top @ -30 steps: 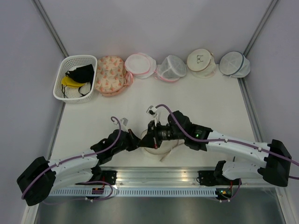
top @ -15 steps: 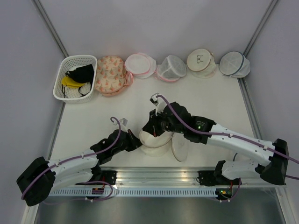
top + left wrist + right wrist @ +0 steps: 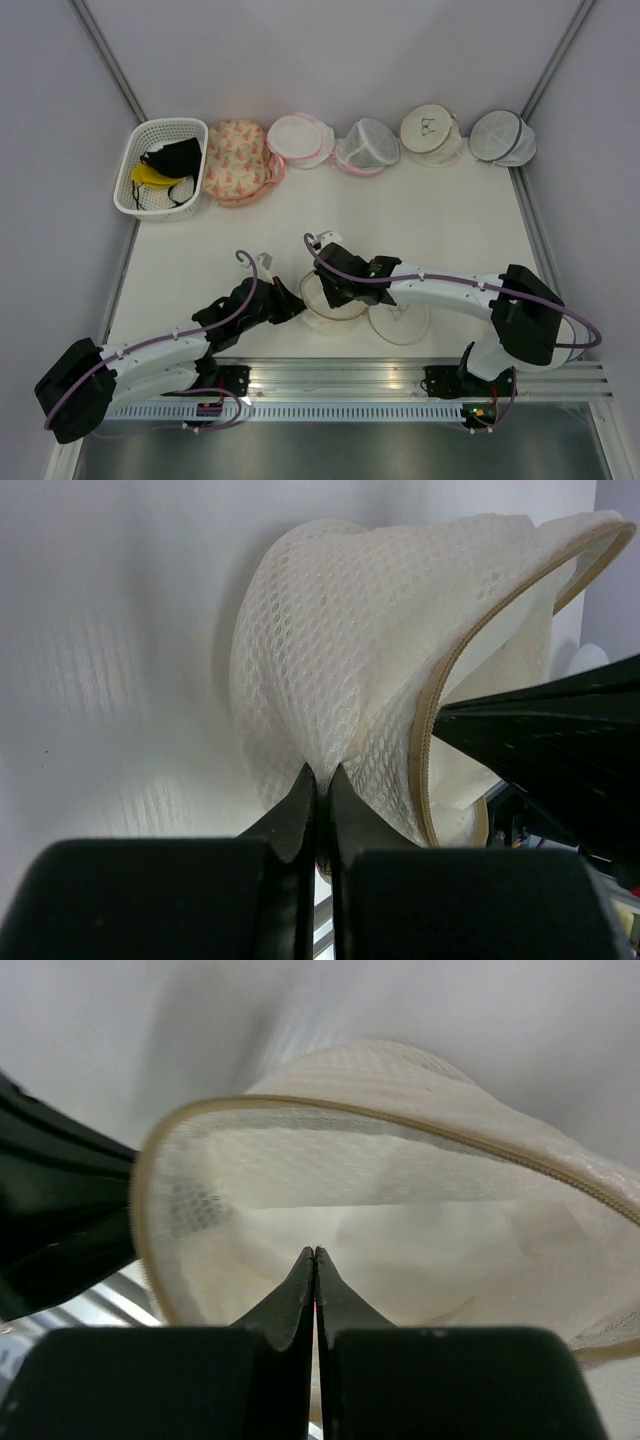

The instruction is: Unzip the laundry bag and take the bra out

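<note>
The bra lies smooth beyond the shut, empty fingers of the robot's right gripper, so the robot should open them and pinch the fabric inside the laundry bag (image 3: 365, 1265) before it pulls.
The laundry bag (image 3: 322, 306), cream-white mesh with tan zip trim, lies near the front edge with its mouth open. Its round flat flap (image 3: 405, 322) lies folded out to the right. My left gripper (image 3: 292, 305) is shut on a fold of the bag's mesh wall (image 3: 340, 630), with the jaws (image 3: 322, 775) pinched on it. My right gripper (image 3: 337, 290) is shut, and its tips (image 3: 315, 1250) are at the open mouth inside the tan rim (image 3: 300, 1105). Smooth white fabric (image 3: 430, 1250) lies inside the bag; it looks like the bra, mostly hidden.
A row stands at the back: a white basket (image 3: 140, 150) with a black bra and a yellow one, a patterned pouch (image 3: 235, 160), two pink-trimmed pouches (image 3: 298, 138), a tan-trimmed pouch with a glasses mark (image 3: 428, 130) and a blue-trimmed pouch (image 3: 502, 137). Side walls flank the table.
My right gripper has moved down from above the bag to its open mouth. The flap has swung out and lies flat on the right. The left gripper has kept its hold.
</note>
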Robot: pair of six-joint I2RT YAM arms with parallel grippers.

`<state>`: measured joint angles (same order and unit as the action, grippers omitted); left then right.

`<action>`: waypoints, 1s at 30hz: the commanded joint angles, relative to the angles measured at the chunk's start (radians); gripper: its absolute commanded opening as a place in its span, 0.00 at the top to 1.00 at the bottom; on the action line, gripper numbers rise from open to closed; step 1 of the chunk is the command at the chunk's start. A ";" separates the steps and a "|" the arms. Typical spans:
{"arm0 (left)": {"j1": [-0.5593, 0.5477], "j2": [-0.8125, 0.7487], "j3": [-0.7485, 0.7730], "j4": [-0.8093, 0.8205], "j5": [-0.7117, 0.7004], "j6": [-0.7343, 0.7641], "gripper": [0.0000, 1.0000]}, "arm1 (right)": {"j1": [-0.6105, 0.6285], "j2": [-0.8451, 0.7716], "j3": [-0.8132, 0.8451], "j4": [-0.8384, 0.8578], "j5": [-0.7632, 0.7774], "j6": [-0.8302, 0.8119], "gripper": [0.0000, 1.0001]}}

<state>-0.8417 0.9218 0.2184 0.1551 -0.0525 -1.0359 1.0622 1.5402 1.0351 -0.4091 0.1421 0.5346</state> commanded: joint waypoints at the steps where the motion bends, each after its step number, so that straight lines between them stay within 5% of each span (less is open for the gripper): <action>1: 0.003 -0.011 0.026 0.006 -0.026 -0.007 0.98 | -0.001 0.050 -0.026 -0.028 0.091 0.025 1.00; 4: 0.003 -0.009 0.022 0.009 -0.026 -0.007 0.98 | -0.001 0.093 -0.027 -0.043 0.167 0.036 0.93; 6: 0.003 -0.008 0.021 0.012 -0.026 -0.007 0.98 | -0.001 0.118 -0.020 -0.045 0.189 0.036 0.62; 11: 0.003 -0.003 0.019 0.015 -0.024 -0.007 0.98 | -0.002 0.173 -0.007 0.016 0.159 0.027 0.21; 14: 0.003 0.002 0.019 0.018 -0.021 -0.007 0.98 | -0.001 0.179 -0.004 0.051 0.134 0.027 0.16; 19: 0.003 0.018 0.019 0.032 -0.014 -0.007 0.98 | -0.002 0.192 -0.010 0.111 0.099 0.021 0.26; 21: 0.003 0.028 0.019 0.041 -0.010 -0.009 0.98 | -0.001 0.205 -0.007 0.131 0.077 0.021 0.40; 26: 0.003 0.031 0.018 0.046 -0.004 -0.012 0.98 | -0.001 0.207 -0.017 0.159 0.042 0.036 1.00; 30: 0.003 0.019 0.015 0.041 -0.007 -0.012 0.98 | 0.001 0.137 -0.026 0.144 0.045 0.033 1.00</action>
<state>-0.8406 0.9489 0.2184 0.1577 -0.0624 -1.0359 1.0534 1.7218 1.0088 -0.3134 0.2543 0.5495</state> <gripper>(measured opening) 0.044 0.010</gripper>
